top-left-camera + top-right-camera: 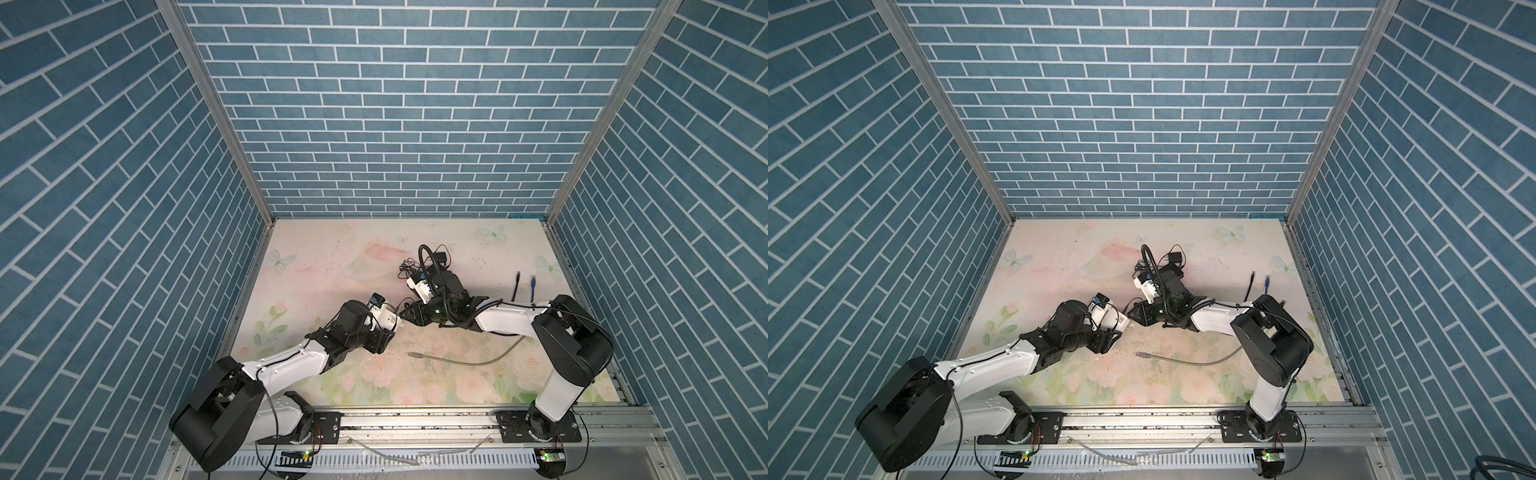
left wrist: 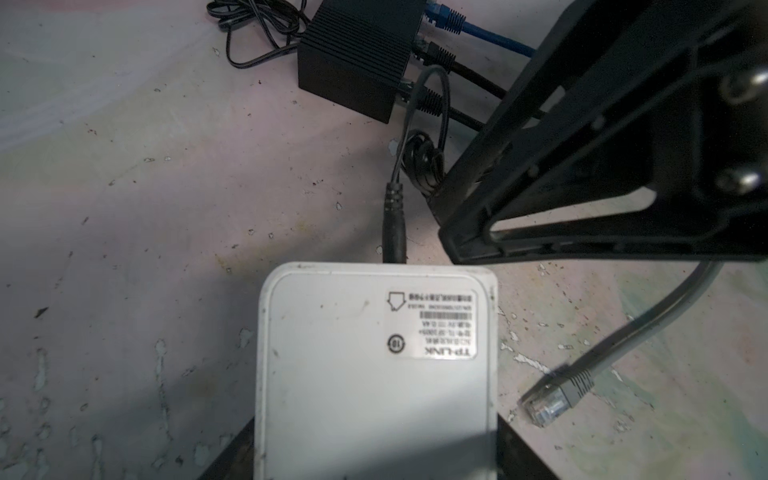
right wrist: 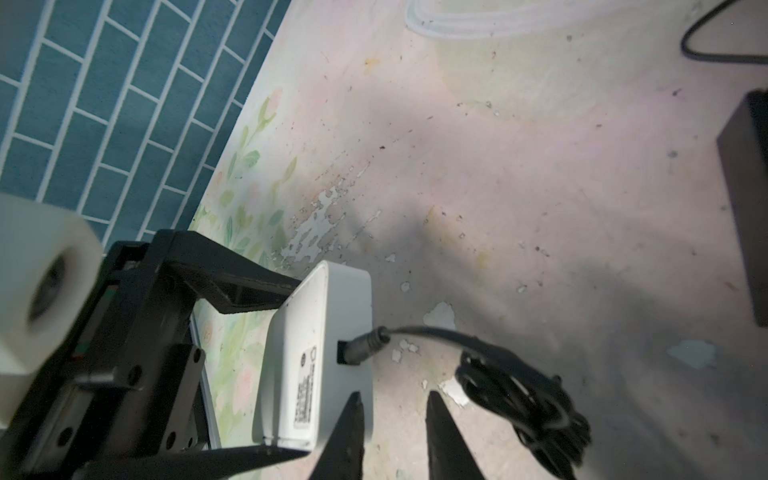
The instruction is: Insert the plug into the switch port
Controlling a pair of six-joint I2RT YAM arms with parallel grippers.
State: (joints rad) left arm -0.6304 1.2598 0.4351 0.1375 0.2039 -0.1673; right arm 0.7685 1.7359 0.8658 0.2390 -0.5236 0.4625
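Note:
The robot's left gripper should release the white switch at the fingertips of the robot's right gripper [image 1: 408, 312] [image 2: 460, 246], beyond the end of the grey network cable.
My left gripper [image 2: 374, 453] is shut on the white switch [image 2: 374, 374], gripping it by its two long sides and holding it over the table. The black barrel plug [image 2: 393, 232] sits in the port on the switch's end face, also seen as the plug [image 3: 365, 345] in the switch [image 3: 320, 357]. Its thin black cable runs to a coiled bundle [image 3: 523, 399] on the table. My right gripper [image 3: 395, 397] is open just short of the plug, with nothing between its fingers. In both top views the switch [image 1: 388, 318] [image 1: 1115, 318] meets the right gripper [image 1: 409, 311] mid-table.
A black ribbed box [image 2: 357, 58] with blue and black network cables plugged in lies beyond the switch. A grey network cable [image 1: 457, 359] lies loose in front. Two cable ends [image 1: 525, 286] rest at the right. Blue brick walls close three sides.

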